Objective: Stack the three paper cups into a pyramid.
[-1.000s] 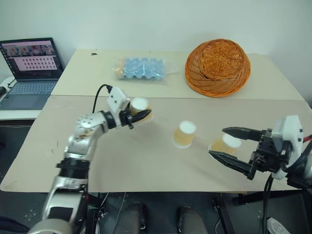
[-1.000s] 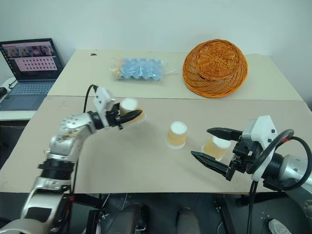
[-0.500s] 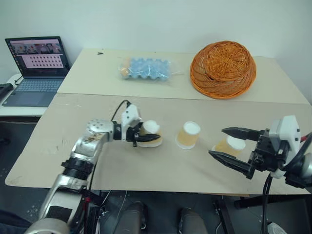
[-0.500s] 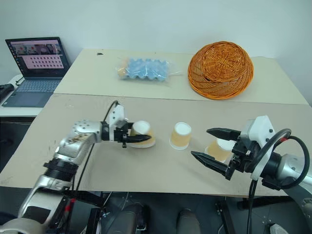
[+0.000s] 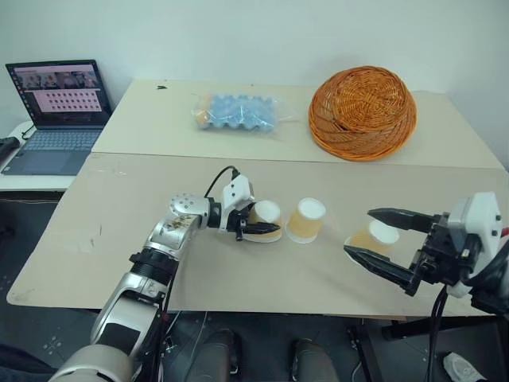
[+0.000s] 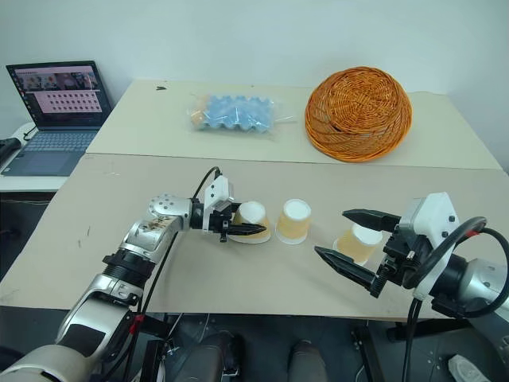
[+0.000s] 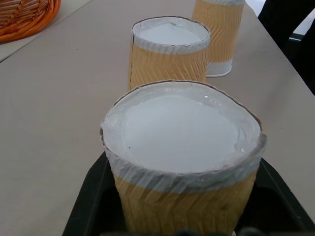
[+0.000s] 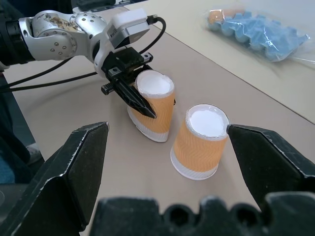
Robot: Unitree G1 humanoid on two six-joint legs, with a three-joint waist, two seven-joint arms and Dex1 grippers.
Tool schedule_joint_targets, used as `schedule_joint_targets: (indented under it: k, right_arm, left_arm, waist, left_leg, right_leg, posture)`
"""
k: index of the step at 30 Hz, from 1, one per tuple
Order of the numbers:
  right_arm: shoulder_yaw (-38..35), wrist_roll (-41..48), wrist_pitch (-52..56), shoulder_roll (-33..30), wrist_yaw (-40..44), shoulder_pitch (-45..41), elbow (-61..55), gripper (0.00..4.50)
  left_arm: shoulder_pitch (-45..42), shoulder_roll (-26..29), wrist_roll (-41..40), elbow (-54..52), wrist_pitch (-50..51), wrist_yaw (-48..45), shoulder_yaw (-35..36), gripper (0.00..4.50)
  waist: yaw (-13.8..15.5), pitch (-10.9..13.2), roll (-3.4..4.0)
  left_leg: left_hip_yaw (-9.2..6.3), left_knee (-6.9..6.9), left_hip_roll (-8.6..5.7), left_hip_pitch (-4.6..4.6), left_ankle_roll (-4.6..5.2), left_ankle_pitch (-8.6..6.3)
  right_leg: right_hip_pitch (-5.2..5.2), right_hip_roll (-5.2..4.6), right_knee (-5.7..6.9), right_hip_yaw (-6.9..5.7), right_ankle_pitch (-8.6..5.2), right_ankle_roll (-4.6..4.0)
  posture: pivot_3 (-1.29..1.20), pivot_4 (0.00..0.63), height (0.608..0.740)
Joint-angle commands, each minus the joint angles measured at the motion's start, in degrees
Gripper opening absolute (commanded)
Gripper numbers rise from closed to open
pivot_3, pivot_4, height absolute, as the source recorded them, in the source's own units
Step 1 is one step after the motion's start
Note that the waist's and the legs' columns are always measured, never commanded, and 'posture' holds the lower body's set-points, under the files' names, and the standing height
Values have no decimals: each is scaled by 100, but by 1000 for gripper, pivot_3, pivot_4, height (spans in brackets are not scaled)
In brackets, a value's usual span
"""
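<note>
I need to close my right gripper around the sides of the third cup (image 5: 374, 239), the one that stands apart from the middle cup and the held cup.
Three tan-orange paper cups stand upside down in a row on the table. My left gripper (image 5: 266, 226) is shut on the leftmost cup (image 5: 265, 218), which tilts slightly with its rim at the tabletop, close beside the middle cup (image 5: 306, 220). In the left wrist view the held cup (image 7: 182, 162) is nearest, with the middle cup (image 7: 170, 51) and the third cup (image 7: 219, 29) behind it. My right gripper (image 5: 358, 231) is open with nothing in it, and the third cup (image 5: 372, 237) shows between its spread fingers. The right wrist view looks at the held cup (image 8: 152, 105) and the middle cup (image 8: 201, 142).
An overturned wicker basket (image 5: 362, 111) and a bagged blue egg tray (image 5: 236, 112) lie on the far table. A laptop (image 5: 56, 111) sits at the far left. Bare tabletop (image 5: 103, 231) stretches left of the cups, and the front edge runs close below my right gripper.
My left gripper has carried its cup rightward and down from mid-air to the tabletop beside the middle cup. The right arm and the other two cups have kept still.
</note>
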Motion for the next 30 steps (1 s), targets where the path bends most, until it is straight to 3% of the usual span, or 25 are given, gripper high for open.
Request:
schedule_joint_targets:
  k: [1,30]
  right_arm:
    - [-204,82,-75,21,-71,16,-128,4500]
    - [-304,167,-83,-30,-78,55,-124,4500]
  left_arm:
    - [-187,-118,50,63,-172,29,38,1951]
    - [-159,-268,197,142,-173,136,18,1951]
  waist:
    - [-1,0,0]
    - [-1,0,0]
  left_leg:
    - [0,0,0,0,1,0]
    - [0,1,0,0,2,-1]
  right_leg:
    - [1,0,0,0,0,0]
    - [1,0,0,0,0,1]
  posture:
    - [0,150,726]
    - [0,150,726]
